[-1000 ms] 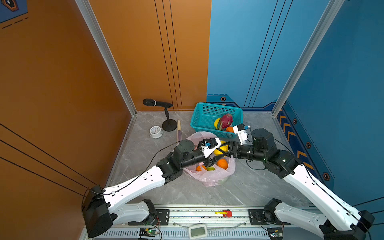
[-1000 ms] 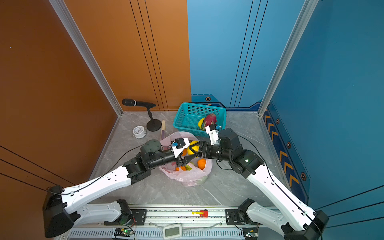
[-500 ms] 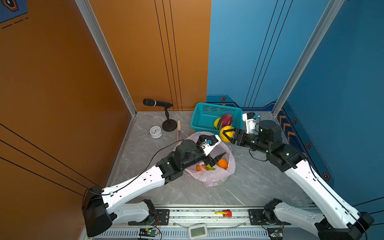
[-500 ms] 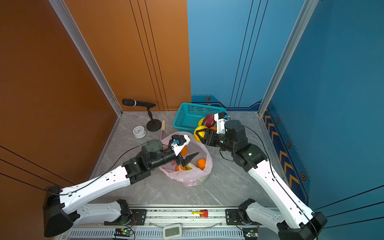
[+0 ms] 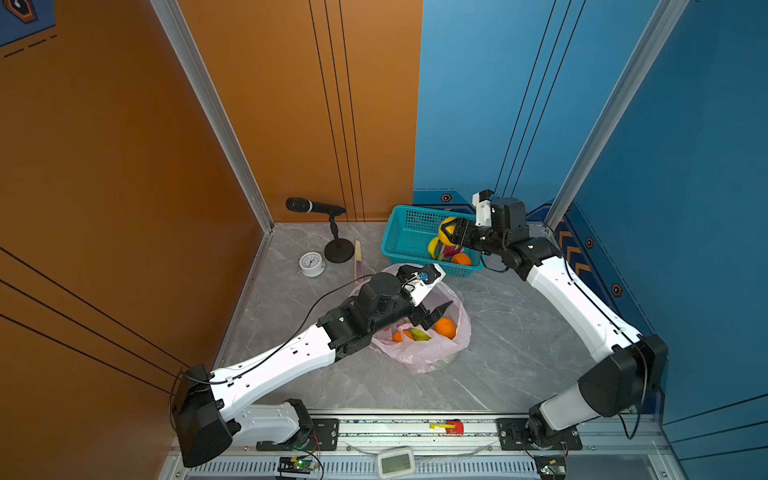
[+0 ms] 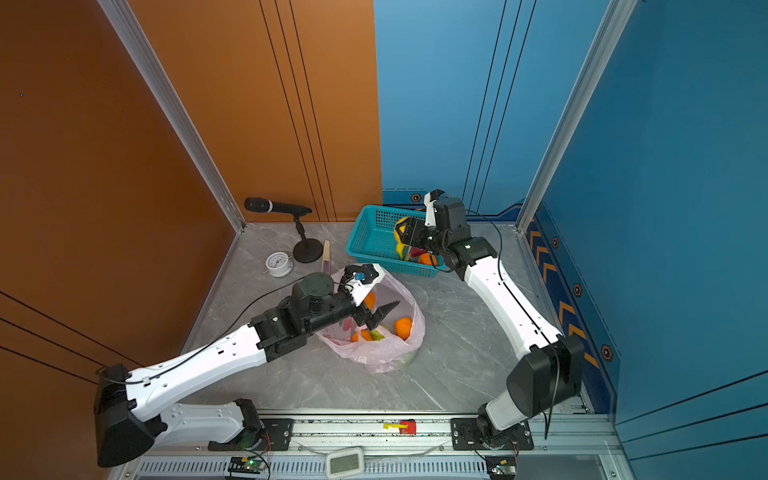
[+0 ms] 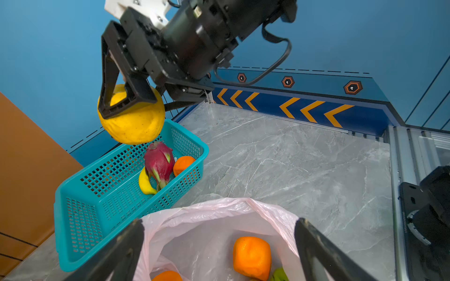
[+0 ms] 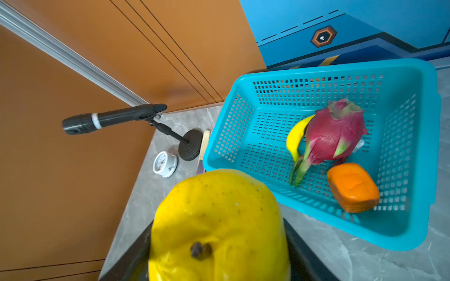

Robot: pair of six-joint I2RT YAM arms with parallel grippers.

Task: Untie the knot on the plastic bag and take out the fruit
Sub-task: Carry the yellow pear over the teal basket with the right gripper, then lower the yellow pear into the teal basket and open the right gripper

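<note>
Next, my right gripper releases the yellow citrus on the teal basket's bare bottom beside the banana (image 5: 412,244) (image 8: 268,146), on the side towards the microphone.
The pale-pink plastic bag (image 5: 419,353) (image 7: 219,214) lies on the grey floor with its mouth open; the knot is out of view. Inside it I see three oranges (image 5: 444,327) (image 7: 252,256) and a green piece (image 5: 420,335). My left gripper (image 5: 434,316) (image 7: 219,222) hangs open over the bag's mouth, with nothing between its fingers. My right gripper (image 5: 446,230) (image 8: 219,243) is shut on a yellow citrus (image 7: 131,121) (image 8: 219,219) and holds it in the air above the teal basket (image 5: 399,245).
In the basket (image 8: 243,150) lie a magenta dragon fruit (image 8: 333,131), a yellow banana (image 8: 295,138) and an orange (image 8: 353,187). A microphone on a stand (image 5: 328,232), a small white clock (image 5: 311,264) and a thin wooden stick (image 5: 357,259) stand at the back left.
My right gripper has carried the yellow citrus from above the bag back to above the basket. The left gripper's jaws have spread wider over the bag.
</note>
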